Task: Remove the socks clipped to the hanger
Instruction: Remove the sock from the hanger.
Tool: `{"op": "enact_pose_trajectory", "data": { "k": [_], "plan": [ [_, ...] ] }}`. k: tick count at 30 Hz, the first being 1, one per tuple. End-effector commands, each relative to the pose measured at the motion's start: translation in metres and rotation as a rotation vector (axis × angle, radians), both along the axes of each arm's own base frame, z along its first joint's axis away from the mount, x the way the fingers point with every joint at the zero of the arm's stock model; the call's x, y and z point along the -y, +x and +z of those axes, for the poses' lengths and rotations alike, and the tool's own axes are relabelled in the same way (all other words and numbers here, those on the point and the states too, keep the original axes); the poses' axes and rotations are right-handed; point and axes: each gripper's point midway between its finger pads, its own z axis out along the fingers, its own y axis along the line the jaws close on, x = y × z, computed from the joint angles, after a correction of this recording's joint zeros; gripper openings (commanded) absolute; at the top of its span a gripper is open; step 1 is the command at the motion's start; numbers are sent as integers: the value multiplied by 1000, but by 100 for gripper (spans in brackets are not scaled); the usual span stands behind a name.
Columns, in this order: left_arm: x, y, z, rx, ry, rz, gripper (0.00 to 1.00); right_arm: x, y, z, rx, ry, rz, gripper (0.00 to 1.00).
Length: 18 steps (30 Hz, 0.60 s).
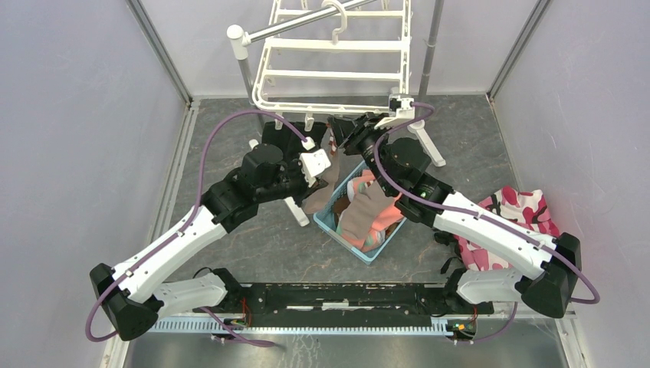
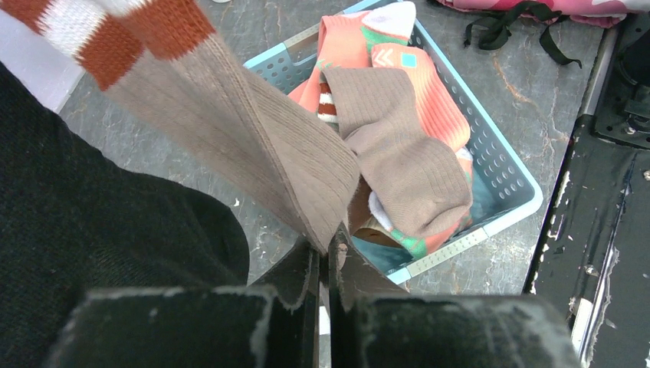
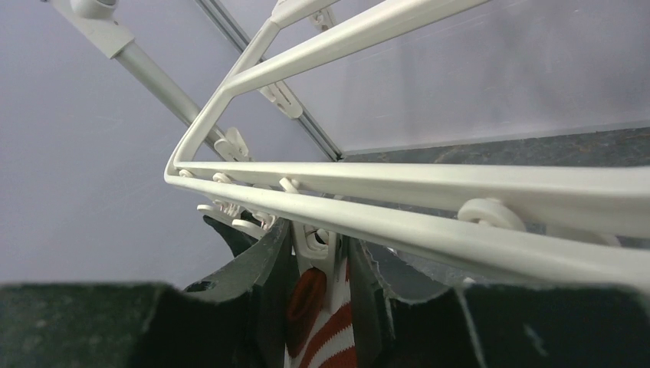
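Observation:
I have my right gripper low on the clip, around the banded sock top, so next I open it, move it up and pinch the clip's upper arms [image 3: 314, 236].
The white hanger [image 1: 337, 73] hangs from the pole at the back. A long brown sock [image 2: 253, 146] with red-white bands at its top hangs from a white clip [image 3: 316, 244] on the hanger's near edge. My right gripper [image 3: 318, 236] sits just under the frame with one finger pressed on each side of that clip, and the banded sock top [image 3: 331, 341] is between them. It shows in the top view [image 1: 343, 132] too. My left gripper [image 2: 326, 249] is shut on the sock's lower end; in the top view it [image 1: 322, 161] is left of the right one.
A light blue basket [image 1: 326, 218] with several brown and coral socks [image 2: 406, 153] stands under the hanger. A pink camouflage cloth heap [image 1: 521, 211] lies at the right. The grey pole stand [image 1: 245, 73] and its white foot [image 1: 428, 144] are close by. Walls enclose the table.

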Motion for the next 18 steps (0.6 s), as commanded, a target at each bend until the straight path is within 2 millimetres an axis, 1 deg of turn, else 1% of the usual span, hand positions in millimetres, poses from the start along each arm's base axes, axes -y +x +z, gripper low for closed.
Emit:
{"op": "enact_pose_trajectory", "data": {
  "k": [1,6,8,11,16,17,18],
  "plan": [
    [3,1,3,44,-5,-23,2,10,-4,24,61,56,9,24],
    [1,-11,-15,-8,8,-46,2,17,-4,24,69,65,14,0],
    [0,-13,-20,-15,10,-51,2,19,-4,24,72,67,20,0],
    [-1,-14,-21,-14,10,-51,2,19,-5,21,71,64,32,0],
    [0,-11,-17,-4,5,-44,2,15,-7,17,60,65,67,1],
    [0,-10,-16,0,4,-42,2,15,-6,17,53,64,67,7],
    [0,-10,-16,0,3,-41,2,15,-6,16,49,64,68,20]
  ]
}}
